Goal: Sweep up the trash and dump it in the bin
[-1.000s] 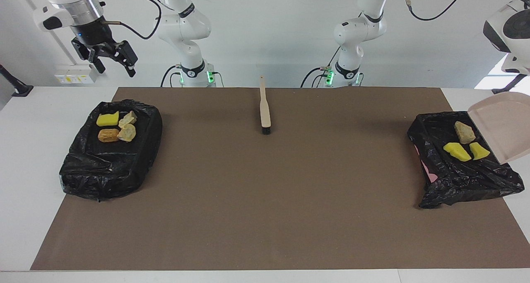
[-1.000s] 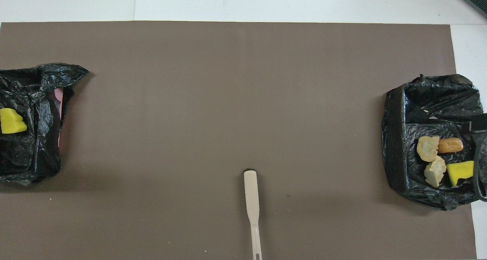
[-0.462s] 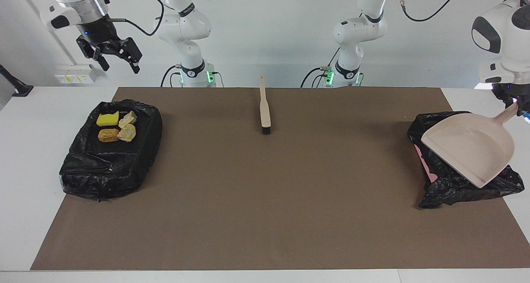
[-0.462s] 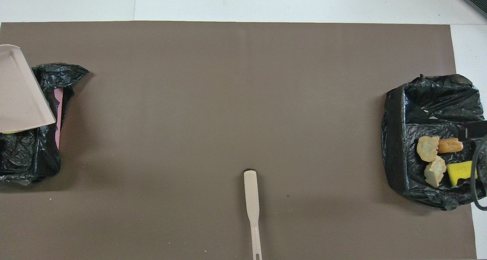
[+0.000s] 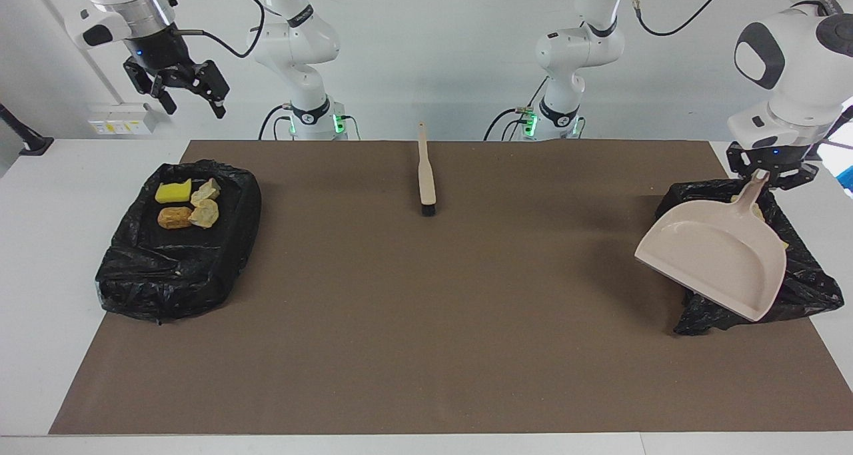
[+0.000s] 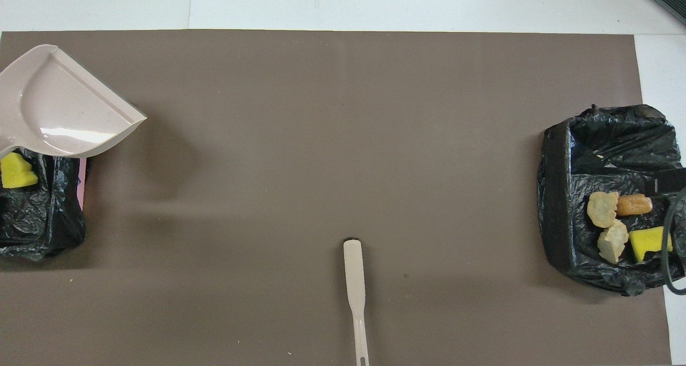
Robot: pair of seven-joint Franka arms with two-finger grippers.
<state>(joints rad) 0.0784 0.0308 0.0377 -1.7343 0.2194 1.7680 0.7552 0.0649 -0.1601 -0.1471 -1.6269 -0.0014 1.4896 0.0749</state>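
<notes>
My left gripper will let go of the pale pink dustpan on the brown mat, straight (image 6: 357, 138) beyond the bristles of the brush.
My left gripper (image 5: 766, 173) is shut on the handle of a pale pink dustpan (image 5: 716, 255), which hangs tilted over the black-bagged bin (image 5: 806, 288) at the left arm's end of the table. The pan hides most of that bin's trash. Seen from overhead, one yellow chunk (image 6: 16, 171) shows beside the dustpan (image 6: 59, 106). A second bagged bin (image 5: 166, 275) at the right arm's end holds a yellow sponge (image 5: 173, 190), two beige lumps (image 5: 204, 213) and an orange-brown piece (image 5: 174, 217). My right gripper (image 5: 183, 92) hangs open, high in the air at that same end of the table.
A brush (image 5: 426, 172) with a pale handle lies on the brown mat (image 5: 426, 322) close to the robots, midway between the arms, bristles pointing away from them. White table surrounds the mat.
The left arm has swung the dustpan in from the table's end, over its bin and toward the middle, covering the trash there. The right gripper rose slightly, then held still.
</notes>
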